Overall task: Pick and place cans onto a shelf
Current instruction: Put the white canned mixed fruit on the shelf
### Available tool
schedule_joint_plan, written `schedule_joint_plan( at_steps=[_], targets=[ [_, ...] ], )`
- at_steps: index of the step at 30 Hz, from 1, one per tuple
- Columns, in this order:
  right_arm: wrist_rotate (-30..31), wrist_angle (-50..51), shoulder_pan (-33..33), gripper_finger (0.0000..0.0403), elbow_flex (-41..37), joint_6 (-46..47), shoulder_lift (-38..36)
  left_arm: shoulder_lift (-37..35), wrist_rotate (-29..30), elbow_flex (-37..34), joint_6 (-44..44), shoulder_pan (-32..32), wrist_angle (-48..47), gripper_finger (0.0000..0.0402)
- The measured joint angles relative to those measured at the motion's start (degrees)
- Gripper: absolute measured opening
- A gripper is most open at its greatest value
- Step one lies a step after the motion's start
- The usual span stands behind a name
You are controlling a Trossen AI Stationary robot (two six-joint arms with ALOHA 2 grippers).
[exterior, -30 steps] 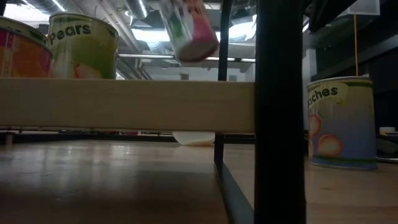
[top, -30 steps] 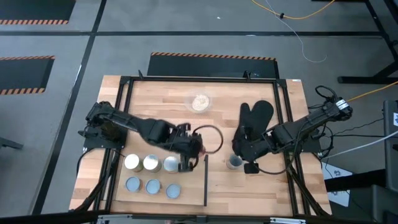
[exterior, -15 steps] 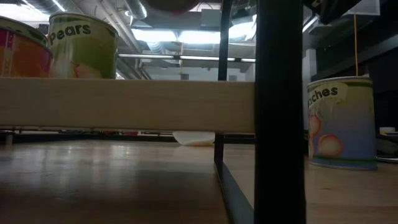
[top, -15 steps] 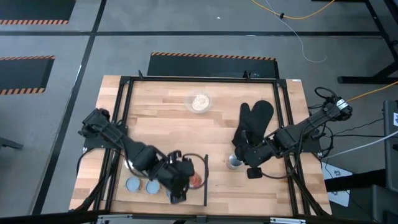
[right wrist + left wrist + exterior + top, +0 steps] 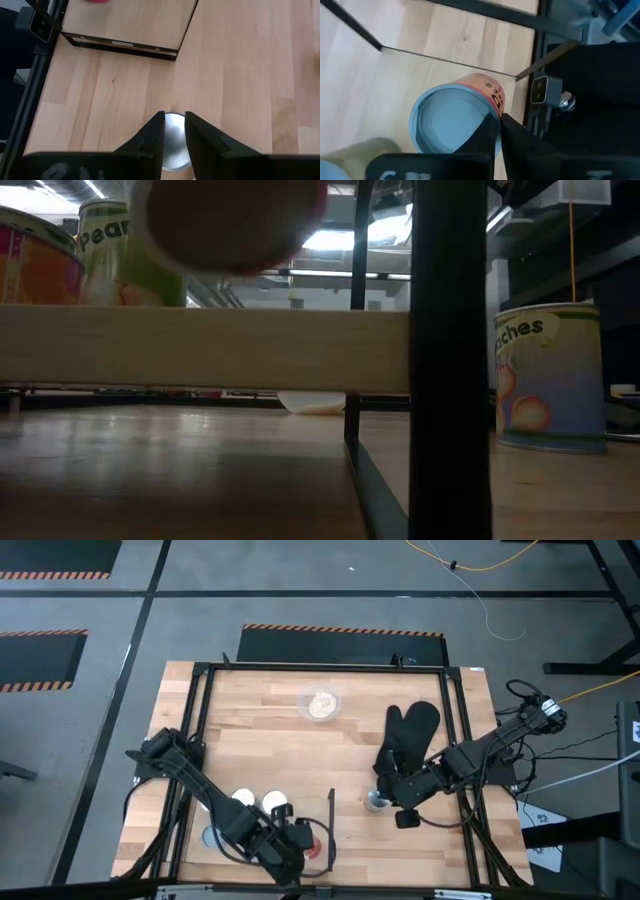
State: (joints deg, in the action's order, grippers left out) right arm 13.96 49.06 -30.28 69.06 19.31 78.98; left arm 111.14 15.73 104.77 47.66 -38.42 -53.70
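Observation:
The red-orange can hangs tilted by its rim; I will lower it flat onto the shelf with my left gripper, then regrip the can's rim (image 5: 491,106) to turn it.
My left gripper (image 5: 300,840) is shut on a can with a pale blue top and red-orange label (image 5: 452,120), which it holds in the air over the near right part of the shelf (image 5: 308,802). In the low view this can (image 5: 230,225) hangs above the shelf's front plank (image 5: 200,350). Other cans stand on the shelf on their bases, two with white tops (image 5: 243,798) (image 5: 275,803); my left arm hides others. My right gripper (image 5: 380,795) hovers open by a narrow gap above a silver-topped can (image 5: 173,140) that stands on the table right of the shelf. My left gripper pinches the can's top rim (image 5: 492,116) on the side nearest the wrist, one finger (image 5: 487,137) over the blue lid inside the rim and the other (image 5: 520,145) outside on the wall. The fingers slant down from above. The can hangs below them, lifted clear of the shelf.
A black strip (image 5: 331,825) runs along the shelf's right edge. A black oven mitt (image 5: 410,735) lies behind my right gripper, and a clear bowl of grains (image 5: 321,704) stands at the far middle. A black frame rail (image 5: 195,730) borders the table.
My left gripper has carried the red-labelled can from the shelf's far right corner toward the table's near edge and somewhat down, rolling its wrist on the way. The can stays lifted clear.

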Motion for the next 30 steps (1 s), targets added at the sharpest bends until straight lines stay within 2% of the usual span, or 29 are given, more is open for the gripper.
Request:
schedule_joint_plan(
  at_steps=[9, 30],
  targets=[
    [-0.02, -0.46, 0.02, 0.0078, -0.02, 0.0, 0.0, 3.86, -0.14, -0.02, -0.1, 0.19, 0.26, 0.0006],
    [-0.02, -0.95, 0.02, 0.0078, 0.0, 0.15, 0.0, 3.97, -1.29, -0.02, -0.2, 0.27, -1.08, 0.0007]
  ],
)
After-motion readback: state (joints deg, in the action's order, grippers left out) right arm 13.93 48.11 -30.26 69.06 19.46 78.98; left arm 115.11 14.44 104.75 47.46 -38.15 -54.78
